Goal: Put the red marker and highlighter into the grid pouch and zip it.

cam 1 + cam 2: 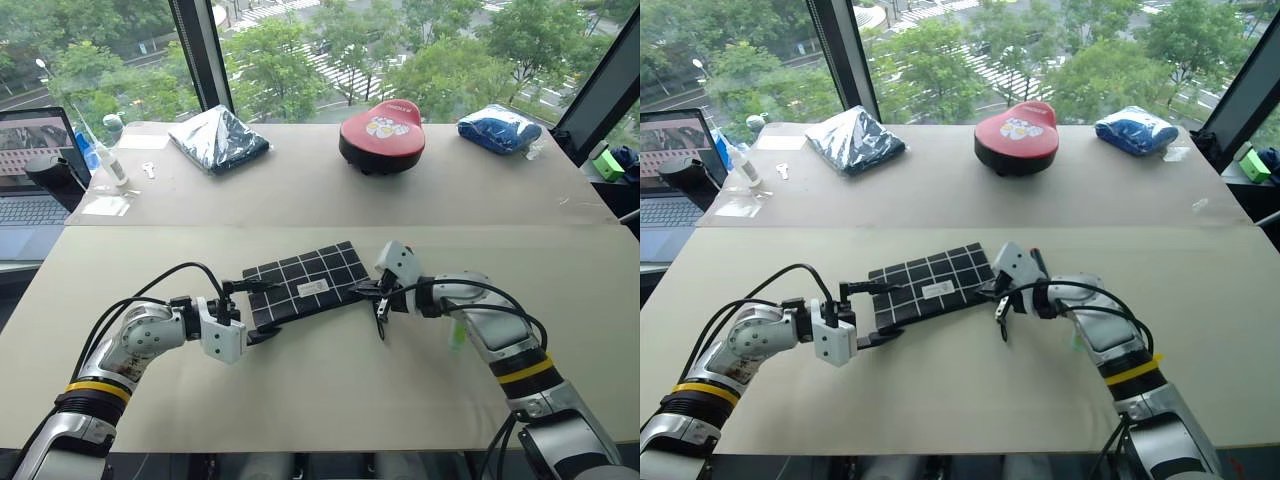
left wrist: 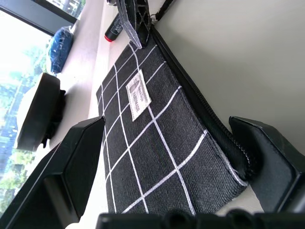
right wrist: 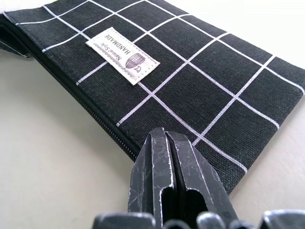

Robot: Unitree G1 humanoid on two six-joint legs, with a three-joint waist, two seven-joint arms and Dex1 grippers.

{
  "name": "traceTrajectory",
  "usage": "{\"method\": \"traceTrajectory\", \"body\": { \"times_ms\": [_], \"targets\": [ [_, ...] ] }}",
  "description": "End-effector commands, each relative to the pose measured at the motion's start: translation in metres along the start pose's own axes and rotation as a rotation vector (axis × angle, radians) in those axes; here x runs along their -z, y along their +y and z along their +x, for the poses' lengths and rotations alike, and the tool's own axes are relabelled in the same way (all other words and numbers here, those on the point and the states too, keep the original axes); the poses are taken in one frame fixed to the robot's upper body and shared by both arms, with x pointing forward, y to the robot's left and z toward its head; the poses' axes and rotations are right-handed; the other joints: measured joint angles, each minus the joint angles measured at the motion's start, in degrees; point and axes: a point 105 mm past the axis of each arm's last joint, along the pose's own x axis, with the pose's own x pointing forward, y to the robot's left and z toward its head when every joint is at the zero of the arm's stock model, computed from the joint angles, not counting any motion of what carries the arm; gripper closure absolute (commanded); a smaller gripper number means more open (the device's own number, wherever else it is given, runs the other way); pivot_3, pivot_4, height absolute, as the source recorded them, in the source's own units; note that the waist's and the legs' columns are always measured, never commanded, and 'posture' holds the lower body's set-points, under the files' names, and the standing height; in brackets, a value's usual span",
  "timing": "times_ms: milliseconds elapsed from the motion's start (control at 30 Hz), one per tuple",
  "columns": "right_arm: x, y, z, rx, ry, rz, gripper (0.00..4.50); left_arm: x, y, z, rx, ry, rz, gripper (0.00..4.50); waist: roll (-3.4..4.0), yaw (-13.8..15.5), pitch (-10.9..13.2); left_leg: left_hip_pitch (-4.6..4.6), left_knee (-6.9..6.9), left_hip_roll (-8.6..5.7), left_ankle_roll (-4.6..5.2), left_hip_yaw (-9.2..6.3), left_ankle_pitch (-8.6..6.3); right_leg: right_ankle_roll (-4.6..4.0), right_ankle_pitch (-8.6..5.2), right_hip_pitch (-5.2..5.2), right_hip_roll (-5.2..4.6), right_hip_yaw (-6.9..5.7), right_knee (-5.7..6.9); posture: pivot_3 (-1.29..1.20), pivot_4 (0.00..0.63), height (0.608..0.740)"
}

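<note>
Next, I lift my right gripper off the grid pouch, which it only presses down with closed fingers, then open it and take the pull strap (image 1: 381, 326), which hangs free, to unzip.
The black grid pouch (image 1: 303, 285) lies flat on the table in front of me, its white label (image 3: 123, 56) facing up and its zipper shut along the near edge. My left gripper (image 1: 262, 312) is open, one finger on each side of the pouch's left end. My right gripper (image 1: 377, 297) is shut, pressing on the pouch at the zipper's right end, and the dark pull strap (image 1: 383, 322) hangs free beside the gripper. Just beyond the right gripper's fingers (image 2: 135, 19), the red marker (image 2: 112, 31) lies on the table, its red cap showing. The light-green highlighter (image 1: 457, 331) lies under my right forearm.
On the far table stand a red flower-print case (image 1: 382, 135), a blue bundle (image 1: 498, 128) and a dark folded bag (image 1: 218, 140). A laptop (image 1: 30, 170) and a bottle (image 1: 110, 160) sit at the far left. The table edge runs close to my arms.
</note>
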Motion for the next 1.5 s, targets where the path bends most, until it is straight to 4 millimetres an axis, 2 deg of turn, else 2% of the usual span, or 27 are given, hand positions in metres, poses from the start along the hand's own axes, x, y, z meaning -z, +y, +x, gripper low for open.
{"method": "traceTrajectory", "body": {
  "times_ms": [33, 67, 167, 233, 433, 533, 767, 867, 900, 967, 1000, 1133, 1233, 1367, 1500],
  "targets": [
    [-0.016, -0.001, -0.005, 0.000, -0.057, -0.012, 4.48, 0.005, -0.004, -0.003, 0.015, -0.008, 0.003, 0.00, 0.00, -0.1, 0.0, -0.02, 0.00, 0.00, 0.00, 0.00, 0.00, 0.00, 0.00, 0.00, 0.00, 0.00, 0.01, 0.00, 0.150, 0.740],
    [-0.016, -0.001, -0.006, 0.000, -0.060, -0.011, 4.48, 0.006, -0.004, -0.004, 0.019, -0.011, 0.004, 0.00, 0.00, -0.2, 0.0, -0.03, 0.00, 0.00, 0.00, 0.00, 0.00, 0.00, 0.00, -0.01, 0.00, 0.00, 0.02, 0.00, 0.150, 0.740],
    [-0.018, -0.001, -0.007, -0.001, -0.067, -0.008, 4.50, 0.009, -0.007, -0.006, 0.034, -0.025, -0.009, 0.70, 0.00, -0.3, 0.0, -0.06, -0.01, 0.00, -0.02, 0.01, 0.01, 0.00, 0.00, -0.03, 0.00, -0.01, 0.02, 0.00, 0.150, 0.740],
    [-0.018, 0.000, -0.008, 0.001, -0.068, -0.006, 4.50, 0.009, -0.008, -0.007, 0.034, -0.031, -0.027, 1.51, 0.00, -0.4, 0.0, -0.06, -0.01, 0.02, -0.01, 0.02, 0.01, 0.00, 0.00, -0.05, 0.00, -0.01, 0.03, 0.00, 0.150, 0.740],
    [-0.018, 0.000, -0.011, 0.000, -0.073, -0.001, 4.50, 0.009, -0.008, -0.008, 0.010, -0.043, -0.086, 3.30, 0.00, -0.4, 0.0, -0.10, -0.01, 0.03, -0.01, 0.03, 0.00, 0.00, 0.00, -0.09, 0.00, -0.01, 0.03, 0.00, 0.150, 0.740],
    [-0.018, 0.000, -0.012, -0.001, -0.071, 0.001, 4.50, 0.010, -0.003, -0.008, -0.033, -0.047, -0.132, 4.43, 0.00, -0.5, 0.0, -0.09, -0.02, 0.03, 0.01, 0.03, -0.01, 0.00, 0.00, -0.09, 0.00, -0.01, 0.02, 0.00, 0.150, 0.740],
    [-0.021, -0.001, -0.014, -0.010, -0.083, 0.006, 4.50, 0.007, 0.001, -0.006, -0.051, -0.068, -0.197, 4.43, 0.00, -0.6, 0.0, -0.12, -0.02, 0.03, 0.02, 0.06, -0.01, 0.00, 0.00, -0.12, 0.00, -0.01, 0.02, 0.00, 0.150, 0.740],
    [-0.028, -0.020, -0.016, 0.091, -0.117, 0.026, 4.50, 0.005, 0.002, -0.004, -0.056, -0.072, -0.294, 4.43, 0.00, -0.6, 0.0, -0.14, -0.01, 0.03, 0.02, 0.06, -0.02, 0.00, 0.00, -0.12, 0.00, -0.01, 0.01, 0.00, 0.150, 0.740],
    [-0.032, -0.032, -0.018, 0.147, -0.141, 0.074, 4.03, 0.006, 0.003, -0.003, -0.056, -0.067, -0.327, 4.50, 0.00, -0.6, 0.0, -0.15, -0.01, 0.03, 0.02, 0.06, -0.02, 0.00, 0.00, -0.12, -0.01, 0.01, 0.01, 0.00, 0.150, 0.740],
    [-0.040, -0.050, -0.025, 0.217, -0.191, 0.155, 3.77, 0.002, 0.005, -0.002, -0.049, -0.081, -0.377, 4.50, -0.01, -0.7, 0.0, -0.15, -0.01, 0.03, 0.02, 0.07, -0.01, 0.00, 0.00, -0.12, -0.01, 0.01, 0.01, 0.00, 0.150, 0.740],
    [-0.045, -0.055, -0.030, 0.230, -0.211, 0.186, 3.34, 0.000, 0.008, -0.001, -0.050, -0.087, -0.400, 4.50, -0.01, -0.7, 0.0, -0.18, 0.00, 0.03, 0.01, 0.09, -0.01, 0.00, 0.00, -0.15, -0.01, 0.03, 0.01, 0.00, 0.150, 0.740],
    [-0.057, -0.049, -0.052, 0.166, -0.273, 0.247, 2.00, -0.009, 0.030, 0.004, -0.119, -0.124, -0.510, 4.50, -0.01, -0.3, 0.0, -0.32, -0.01, 0.04, -0.01, 0.00, 0.00, 0.00, 0.00, -0.23, -0.01, -0.04, 0.00, 0.00, 0.150, 0.740],
    [-0.055, -0.032, -0.073, 0.086, -0.253, 0.285, 0.94, -0.013, 0.046, 0.007, -0.169, -0.128, -0.567, 4.50, -0.01, -0.3, 0.0, -0.43, -0.01, 0.03, -0.02, -0.01, 0.01, 0.00, 0.00, -0.24, 0.00, -0.03, 0.01, 0.00, 0.150, 0.740],
    [-0.042, -0.021, -0.095, 0.094, -0.171, 0.259, 0.94, -0.015, 0.060, 0.011, -0.230, -0.120, -0.682, 4.50, -0.02, -0.4, 0.0, -0.48, 0.00, 0.00, 0.04, 0.01, -0.03, 0.01, 0.00, -0.18, -0.02, 0.00, -0.03, 0.00, 0.150, 0.740],
    [-0.038, -0.020, -0.088, 0.154, -0.116, 0.226, 0.94, -0.018, 0.069, 0.015, -0.259, -0.122, -0.754, 4.50, -0.05, -0.9, 0.0, -0.37, 0.03, 0.04, 0.19, 0.03, -0.12, 0.04, -0.02, -0.15, 0.01, 0.03, -0.09, 0.00, 0.150, 0.740]
  ]
}}
